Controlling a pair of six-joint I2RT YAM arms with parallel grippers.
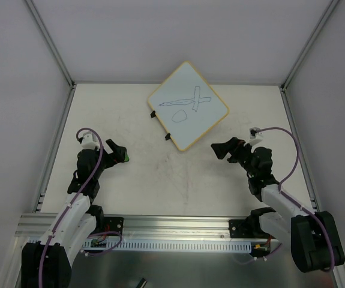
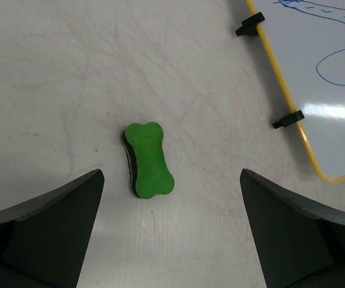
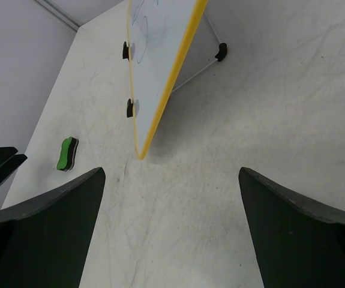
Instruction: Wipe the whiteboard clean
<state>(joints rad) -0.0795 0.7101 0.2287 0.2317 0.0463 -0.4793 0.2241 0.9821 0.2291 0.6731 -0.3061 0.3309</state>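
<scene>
My left gripper will grip the green bone-shaped eraser at the narrow middle (image 1: 126,157) (image 2: 147,159), between its two wider ends.
The whiteboard (image 1: 187,107) stands at the back middle of the table, turned like a diamond, with a yellow frame and two black clips on its left edge. Blue pen marks, a cross and an oval, are on its face. In the right wrist view the whiteboard (image 3: 151,36) leans on a wire stand. A green bone-shaped eraser (image 2: 149,160) lies flat on the table just ahead of my left gripper (image 2: 171,201), which is open and not touching it. My left gripper (image 1: 120,153) sits left of the board. My right gripper (image 1: 220,152) is open and empty, near the board's lower corner.
The table (image 1: 178,186) is walled by white panels on three sides. An aluminium rail (image 1: 172,225) runs along the near edge by the arm bases. The stand's black foot (image 3: 221,52) rests on the table behind the board.
</scene>
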